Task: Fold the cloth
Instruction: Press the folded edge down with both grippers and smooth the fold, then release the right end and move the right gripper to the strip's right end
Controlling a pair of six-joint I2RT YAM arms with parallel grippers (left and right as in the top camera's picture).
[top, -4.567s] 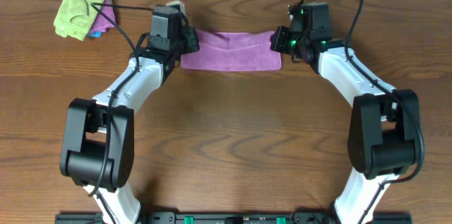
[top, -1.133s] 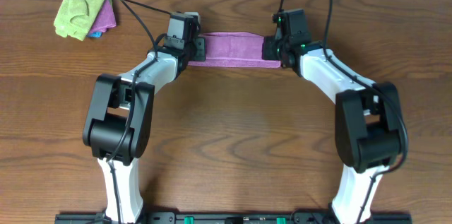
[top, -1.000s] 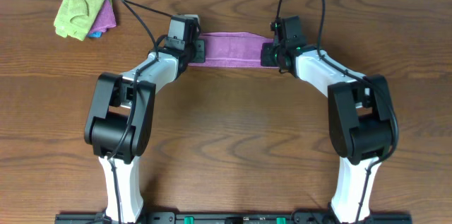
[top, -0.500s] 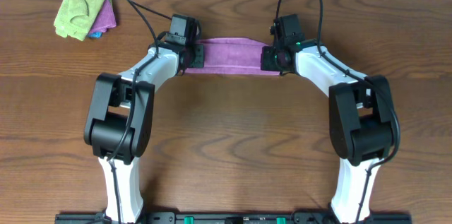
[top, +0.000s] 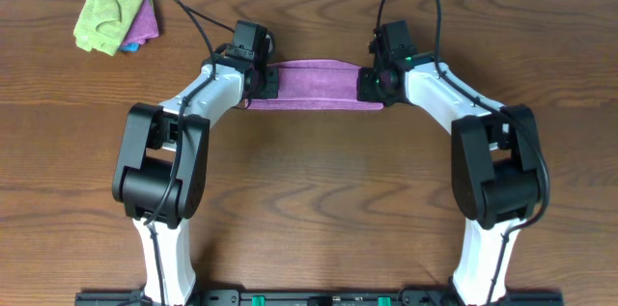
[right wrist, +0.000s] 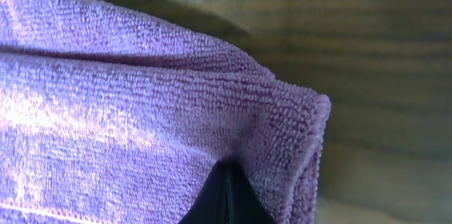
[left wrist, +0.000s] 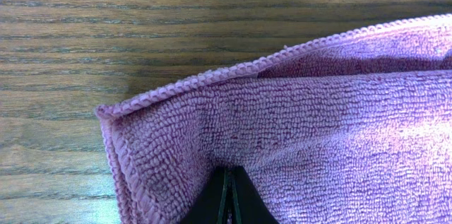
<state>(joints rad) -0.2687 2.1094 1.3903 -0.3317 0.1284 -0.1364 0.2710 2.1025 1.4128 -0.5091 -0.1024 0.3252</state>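
Note:
The closed fingers of my right gripper rest on top of the purple cloth, short of its end edge, so next I open them and take the doubled end [right wrist: 307, 164] from its side.
The purple cloth [top: 319, 84] lies as a long doubled strip on the wooden table, stretched between my two grippers. My left gripper [top: 266, 82] is shut on the cloth's left end; the left wrist view shows its closed fingertips [left wrist: 228, 194] pinching the doubled cloth [left wrist: 318, 132] near its stitched corner. My right gripper [top: 372, 82] is shut on the right end; the right wrist view shows its closed fingertips [right wrist: 227, 192] pinching the cloth [right wrist: 127, 111] beside its rounded fold. The white tag is hidden.
A pile of small cloths, lime-green [top: 101, 18] over pinkish-purple [top: 143, 18] and blue, sits at the table's back left corner. The table's far edge runs well behind the cloth. Both arms reach in from the near side.
Both grippers, still holding the cloth's ends, have drawn the strip toward me from the back of the table. The cloth stayed a narrow doubled strip.

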